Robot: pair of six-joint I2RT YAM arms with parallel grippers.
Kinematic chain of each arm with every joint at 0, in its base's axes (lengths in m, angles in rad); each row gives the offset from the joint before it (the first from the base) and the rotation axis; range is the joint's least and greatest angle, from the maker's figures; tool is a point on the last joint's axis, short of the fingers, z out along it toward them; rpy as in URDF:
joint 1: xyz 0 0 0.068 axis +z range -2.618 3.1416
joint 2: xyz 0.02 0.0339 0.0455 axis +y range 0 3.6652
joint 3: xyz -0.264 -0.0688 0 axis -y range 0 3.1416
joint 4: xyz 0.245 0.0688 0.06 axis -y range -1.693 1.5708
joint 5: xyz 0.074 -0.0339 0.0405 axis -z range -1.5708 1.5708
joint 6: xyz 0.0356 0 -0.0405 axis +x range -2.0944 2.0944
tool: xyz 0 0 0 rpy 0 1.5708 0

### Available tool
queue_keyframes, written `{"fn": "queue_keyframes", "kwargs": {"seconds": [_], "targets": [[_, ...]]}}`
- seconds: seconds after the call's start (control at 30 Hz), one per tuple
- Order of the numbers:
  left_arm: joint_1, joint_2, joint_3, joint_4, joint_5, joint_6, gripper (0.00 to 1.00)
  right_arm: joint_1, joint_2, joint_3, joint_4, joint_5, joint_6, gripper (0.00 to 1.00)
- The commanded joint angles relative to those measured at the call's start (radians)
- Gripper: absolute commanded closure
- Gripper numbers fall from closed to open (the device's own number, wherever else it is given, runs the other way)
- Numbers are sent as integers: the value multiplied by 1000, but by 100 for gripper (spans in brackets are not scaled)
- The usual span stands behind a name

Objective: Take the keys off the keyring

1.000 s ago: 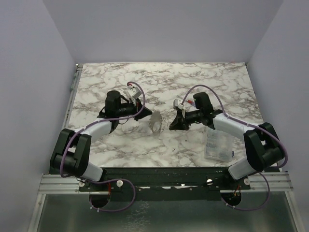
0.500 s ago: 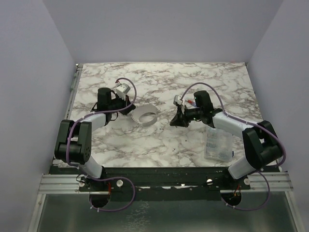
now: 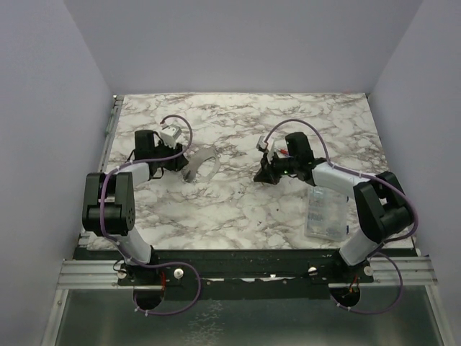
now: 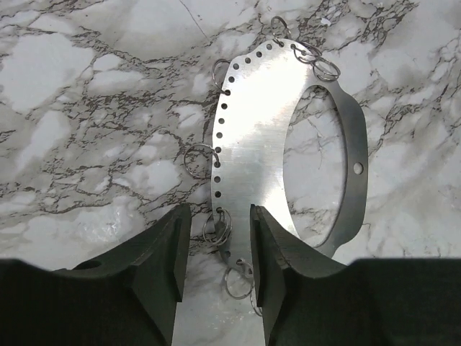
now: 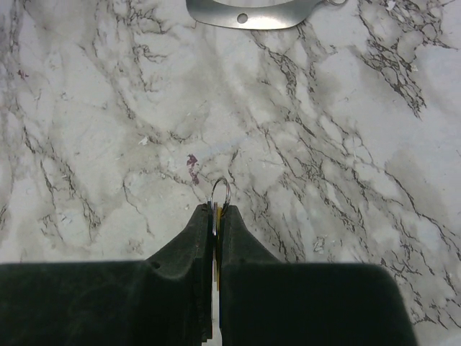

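The thin key, now held well apart from the hoop, will be let go by my right gripper on the bare marble (image 3: 247, 163) (image 5: 302, 130) between the grey keyring and the clear plastic box.
The keyring (image 4: 252, 122), a large flat grey metal hoop with a row of holes and several small wire rings, lies on the marble; it also shows in the top view (image 3: 202, 165) and at the upper edge of the right wrist view (image 5: 248, 13). My left gripper (image 4: 220, 216) (image 3: 183, 163) is open, its jaws either side of the hoop's near end. My right gripper (image 5: 217, 209) (image 3: 264, 174) is shut on a thin silver key and its yellow tag, seen edge-on, with a small wire ring (image 5: 220, 193) poking out of the fingertips, well apart from the hoop.
A clear plastic box (image 3: 324, 212) lies at the front right beside the right arm. The marble table (image 3: 238, 209) is walled in by pale walls at left, right and back.
The left arm has swung left and back, taking the hoop from upright near the centre to flat on the left. The right gripper has drawn slightly back, apart from the hoop.
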Motion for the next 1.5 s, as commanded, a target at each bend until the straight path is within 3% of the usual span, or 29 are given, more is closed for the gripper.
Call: {"fn": "queue_keyframes", "kwargs": {"seconds": [0.0,0.1,0.2,0.27,0.6,1.0,1.17,1.33,1.47], "targets": [[1,-33,43,-79,-32,29,52,-3,30,46,35,60,70,99],[2,-72,60,-119,-50,11,37,2,58,79,27,89,114,99],[1,-127,74,-157,-58,-14,10,22,96,117,17,125,149,99],[1,-162,82,-175,-73,-59,2,45,126,144,13,154,164,99],[1,-368,45,-255,-220,-161,1,68,271,291,25,196,310,99],[2,-432,41,-286,-160,-243,1,68,430,387,25,252,485,95],[3,-423,42,-284,-149,-245,1,68,436,386,18,315,534,80],[2,-424,49,-289,-184,-247,1,68,425,383,0,365,556,52],[2,-434,53,-300,-218,-223,1,62,370,377,-21,401,541,40]]}}
